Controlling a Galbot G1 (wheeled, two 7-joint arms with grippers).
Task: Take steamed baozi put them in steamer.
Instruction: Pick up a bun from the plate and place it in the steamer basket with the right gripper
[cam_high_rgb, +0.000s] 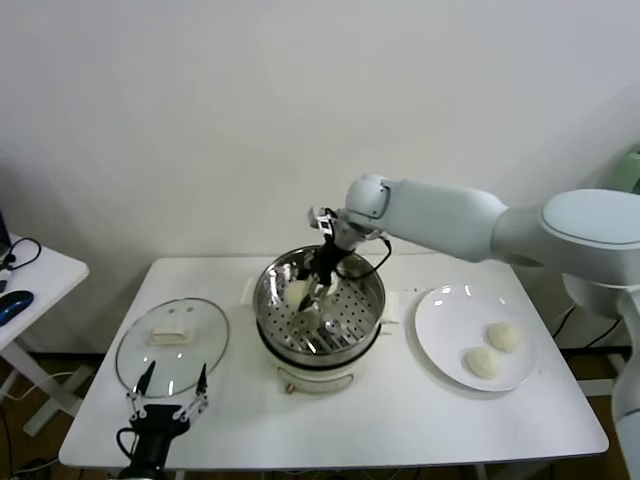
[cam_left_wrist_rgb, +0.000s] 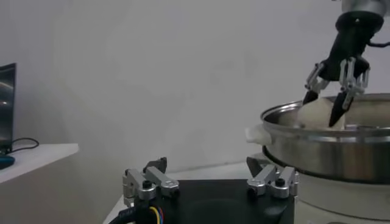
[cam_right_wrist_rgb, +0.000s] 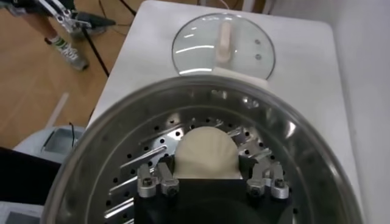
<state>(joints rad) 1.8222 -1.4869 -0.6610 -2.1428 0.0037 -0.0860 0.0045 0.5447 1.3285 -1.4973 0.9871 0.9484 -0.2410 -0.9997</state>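
Observation:
The robot's right gripper needs to release the baozi on the steamer's perforated bottom (cam_high_rgb: 296, 314) (cam_right_wrist_rgb: 200, 161), toward the front edge closest to the glass lid. The baozi is now held at rim height.
The steamer (cam_high_rgb: 345, 300) stands mid-table on its white cooker base. My right gripper (cam_high_rgb: 316, 287) reaches down into it, shut on a cream-white baozi (cam_high_rgb: 297, 293) near the basket's left side. In the right wrist view the baozi (cam_right_wrist_rgb: 206, 152) fills the space between the fingers, above the perforated bottom (cam_right_wrist_rgb: 140, 164). In the left wrist view the right gripper (cam_left_wrist_rgb: 326, 100) holds the baozi (cam_left_wrist_rgb: 317, 114) at the height of the steamer rim (cam_left_wrist_rgb: 329, 131). Two more baozi (cam_high_rgb: 503, 336) (cam_high_rgb: 483, 362) lie on the white plate (cam_high_rgb: 440, 320). My left gripper (cam_high_rgb: 168, 388) hangs open and empty at the table's front left.
A round glass lid (cam_high_rgb: 172, 345) with a white handle lies left of the steamer, under my left gripper; it also shows in the right wrist view (cam_right_wrist_rgb: 222, 45). A small side table (cam_high_rgb: 30, 275) with a cable and a blue mouse stands at far left.

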